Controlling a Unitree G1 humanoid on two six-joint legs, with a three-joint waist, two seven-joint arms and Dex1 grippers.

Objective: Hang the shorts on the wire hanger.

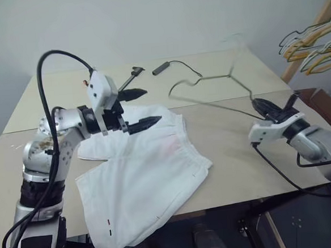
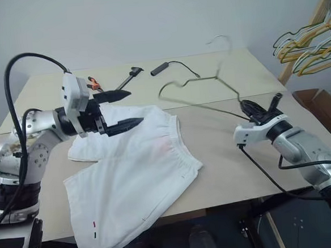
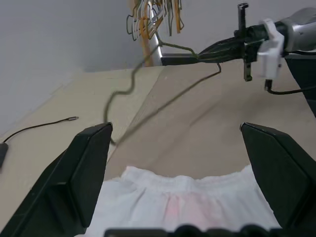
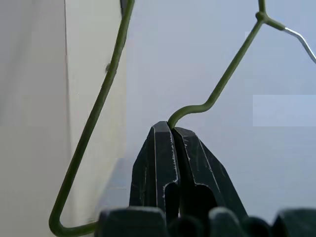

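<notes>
The hanger's bent upper wire is pinched in my right gripper, so my left gripper will hold the hanger's loose end while my right gripper takes the hanger's bottom wire [image 4: 95, 111].
The white shorts [image 1: 146, 176] lie flat on the table, waistband toward the right side, one leg hanging over the near edge. My left gripper [image 1: 153, 105] hovers open just above the waistband's left end, with nothing between its fingers; the left wrist view shows the waistband [image 3: 197, 202] below them. My right gripper [image 1: 261, 105] is shut on a lower corner of the wire hanger [image 1: 231, 74], holding it tilted in the air right of the shorts. In the right wrist view the fingertips [image 4: 171, 129] pinch the wire [image 4: 227, 74].
A bunch of yellow, green and tan hangers [image 1: 313, 42] hangs on a wooden rack at the far right. A black cable with a small plug [image 1: 163, 68] and a black clamp tool [image 1: 131, 76] lie on the far side of the table [image 1: 241, 153].
</notes>
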